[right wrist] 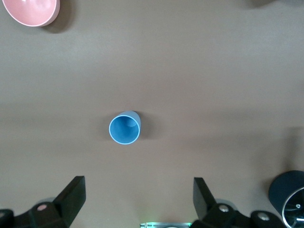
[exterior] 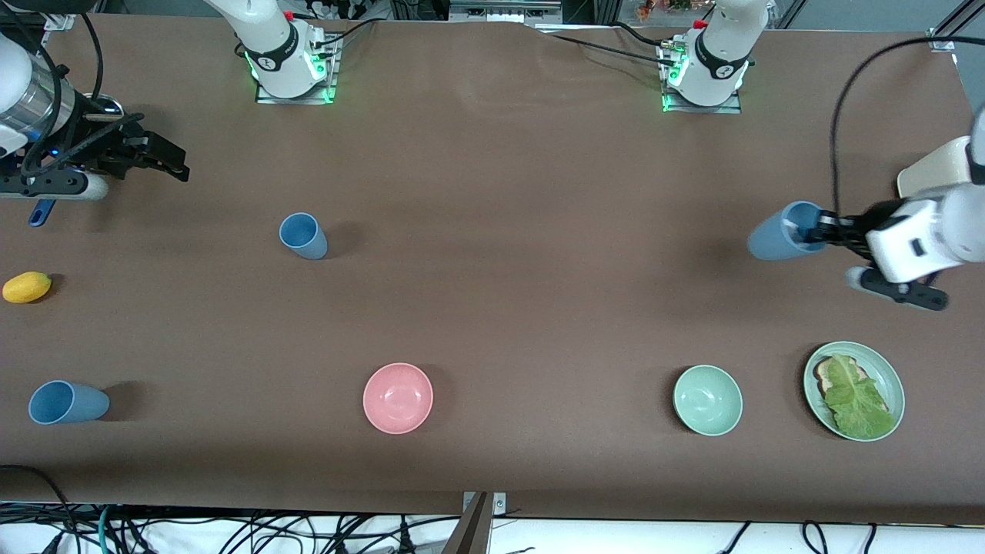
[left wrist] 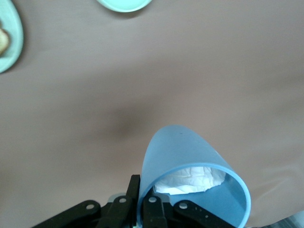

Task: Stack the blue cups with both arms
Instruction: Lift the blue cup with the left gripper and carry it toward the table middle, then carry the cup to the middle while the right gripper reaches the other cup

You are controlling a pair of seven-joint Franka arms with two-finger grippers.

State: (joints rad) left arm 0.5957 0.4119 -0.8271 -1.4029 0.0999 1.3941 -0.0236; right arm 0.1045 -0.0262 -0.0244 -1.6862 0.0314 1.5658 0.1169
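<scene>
The robot's left gripper needs to release the blue cup on the bare middle of the table [exterior: 505, 259], level with the standing blue cup.
My left gripper [exterior: 817, 228] is shut on the rim of a blue cup [exterior: 779, 231], held tipped on its side above the table at the left arm's end. In the left wrist view one finger [left wrist: 133, 192] is outside the cup's wall [left wrist: 183, 152] and the other inside; something white and crumpled shows inside the cup. A second blue cup [exterior: 303, 235] stands on the table, and it also shows in the right wrist view [right wrist: 124, 128]. A third blue cup [exterior: 67, 402] sits near the front edge at the right arm's end. My right gripper [exterior: 174, 159] is open and empty, fingers [right wrist: 72, 194] wide apart.
A pink bowl [exterior: 398, 398], a green bowl [exterior: 708, 400] and a green plate [exterior: 885, 369] with bread and lettuce lie along the front. A yellow fruit [exterior: 27, 287] and a blue-handled object [exterior: 40, 214] lie at the right arm's end.
</scene>
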